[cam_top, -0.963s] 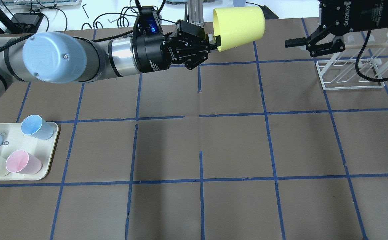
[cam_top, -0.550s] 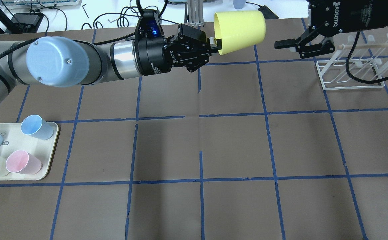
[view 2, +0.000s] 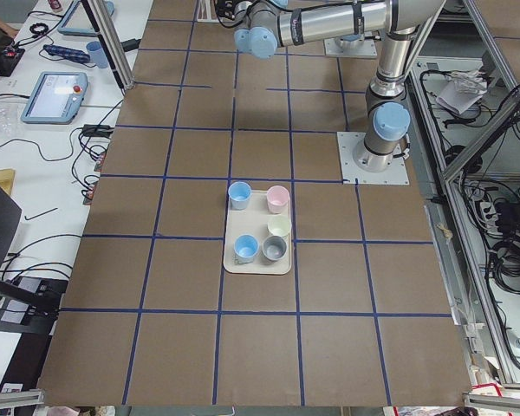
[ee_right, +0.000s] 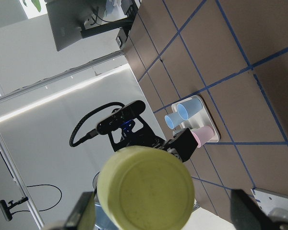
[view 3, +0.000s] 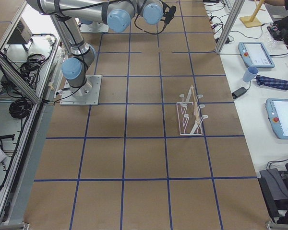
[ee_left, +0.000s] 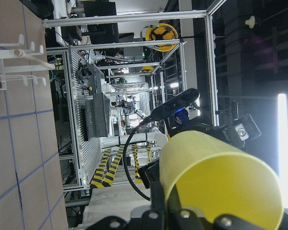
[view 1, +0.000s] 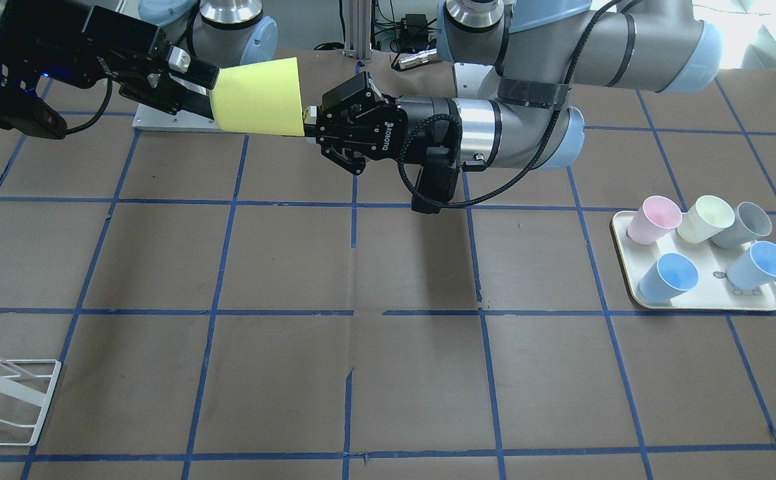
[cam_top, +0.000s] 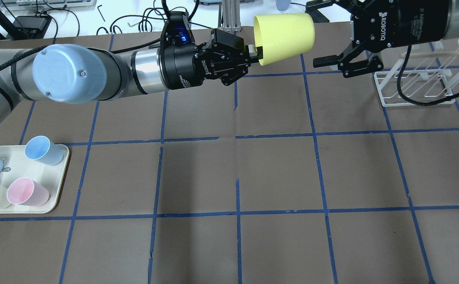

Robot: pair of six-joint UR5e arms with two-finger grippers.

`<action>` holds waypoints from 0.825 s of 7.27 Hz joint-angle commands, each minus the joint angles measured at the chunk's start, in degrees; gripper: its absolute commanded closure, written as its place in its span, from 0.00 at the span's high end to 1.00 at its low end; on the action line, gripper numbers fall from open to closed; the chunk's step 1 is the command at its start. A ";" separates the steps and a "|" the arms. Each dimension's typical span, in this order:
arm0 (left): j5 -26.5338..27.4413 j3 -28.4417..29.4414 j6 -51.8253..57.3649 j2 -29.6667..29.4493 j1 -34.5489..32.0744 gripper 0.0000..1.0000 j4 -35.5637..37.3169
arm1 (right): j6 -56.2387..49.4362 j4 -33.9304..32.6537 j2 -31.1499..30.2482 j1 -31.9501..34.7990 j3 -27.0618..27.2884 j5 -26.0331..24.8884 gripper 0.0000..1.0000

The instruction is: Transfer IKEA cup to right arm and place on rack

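The yellow IKEA cup has its rim held by my left gripper, so next my right gripper closes on the base end (ee_right: 151,189) of that cup.
The yellow IKEA cup (cam_top: 284,35) is held on its side high above the table's far middle. My left gripper (cam_top: 253,53) is shut on its rim, mouth toward the gripper. It also shows in the front view (view 1: 258,97) and the left wrist view (ee_left: 221,187). My right gripper (cam_top: 316,33) is open, with one finger on each side of the cup's base end. In the right wrist view the cup's base (ee_right: 144,187) sits between the spread fingers (ee_right: 84,211), with a gap on both sides. The white wire rack (cam_top: 415,88) stands at the far right, under the right arm.
A cream tray (cam_top: 62,173) at the near left holds several cups: blue, pink, pale cream and grey (view 1: 741,223). The brown table has blue tape grid lines. Cables and devices lie beyond the far edge.
My right gripper has moved left toward the cup and now has its open fingers on either side of the cup's base. The left gripper and cup have barely moved.
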 commanded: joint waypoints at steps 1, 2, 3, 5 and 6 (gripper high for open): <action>0.00 -0.09 0.00 0.00 0.00 0.00 0.07 | 0.13 -0.03 -0.02 0.63 0.31 0.12 1.00; 0.00 -0.09 0.00 -0.08 0.00 0.00 0.07 | 0.13 -0.03 0.07 1.07 0.31 0.12 1.00; 0.00 -0.09 0.00 -0.08 0.00 0.00 0.07 | 0.13 -0.12 -0.02 1.16 0.22 0.12 1.00; 0.00 -0.09 0.00 0.00 0.00 0.00 0.07 | 0.13 -0.21 0.07 1.51 0.22 0.12 1.00; 0.00 -0.09 0.00 -0.08 0.00 0.00 0.07 | 0.13 -0.29 -0.10 1.51 0.14 0.20 1.00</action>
